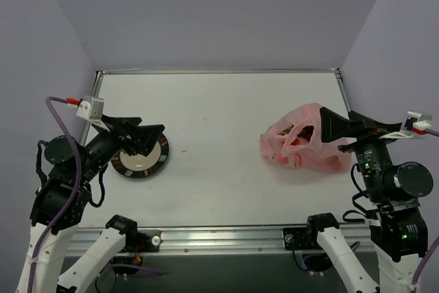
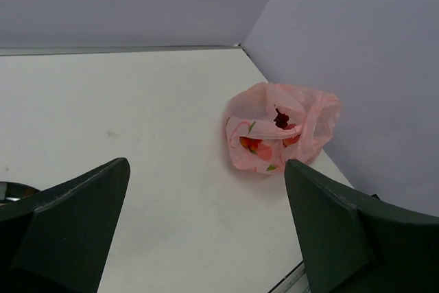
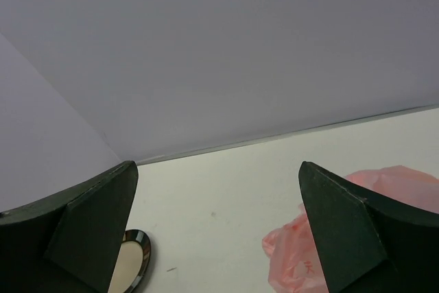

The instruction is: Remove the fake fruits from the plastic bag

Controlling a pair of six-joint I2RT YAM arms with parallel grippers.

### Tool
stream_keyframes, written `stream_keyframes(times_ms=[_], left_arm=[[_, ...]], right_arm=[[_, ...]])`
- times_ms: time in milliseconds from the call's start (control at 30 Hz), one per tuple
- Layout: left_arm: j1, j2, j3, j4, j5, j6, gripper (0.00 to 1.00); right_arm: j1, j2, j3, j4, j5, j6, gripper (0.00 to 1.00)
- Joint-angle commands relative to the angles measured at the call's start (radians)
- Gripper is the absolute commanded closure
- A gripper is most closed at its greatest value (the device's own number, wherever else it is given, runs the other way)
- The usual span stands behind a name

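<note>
My right gripper needs to close on the edge of the opening (image 1: 314,139) of the pink plastic bag, on the side farthest from the plate.
The pink plastic bag (image 1: 302,147) lies crumpled on the right of the white table. Red-orange fake fruits (image 1: 296,142) show through its open top. In the left wrist view the bag (image 2: 312,118) sits far off by the right wall, with the fruits (image 2: 250,145) and a dark red piece (image 2: 281,120) inside. My right gripper (image 1: 322,128) is open and empty, over the bag's right side; the bag (image 3: 285,255) lies far below its jaws (image 3: 218,166). My left gripper (image 1: 152,139) is open and empty, over the plate at the left, far from the bag (image 2: 206,166).
A round dark-rimmed plate (image 1: 159,158) with a cream centre lies at the left under the left gripper; it also shows in the right wrist view (image 3: 143,255). Grey walls enclose the table on three sides. A metal rail (image 1: 219,238) runs along the near edge.
</note>
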Motion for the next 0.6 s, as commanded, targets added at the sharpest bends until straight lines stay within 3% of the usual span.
stream_keyframes(times_ms=[0,433,567], left_arm=[[-0.003,0.004,0.051,0.007,0.011,0.005,0.06],[-0.003,0.038,0.023,0.070,0.039,-0.048,0.06],[-0.010,0.132,-0.018,0.215,0.120,-0.172,0.06]], right_arm=[[0.001,-0.003,0.049,-0.046,0.028,-0.035,0.01],[-0.001,0.008,0.021,-0.055,0.028,-0.030,0.02],[-0.001,0.013,-0.016,-0.058,0.035,-0.012,0.03]])
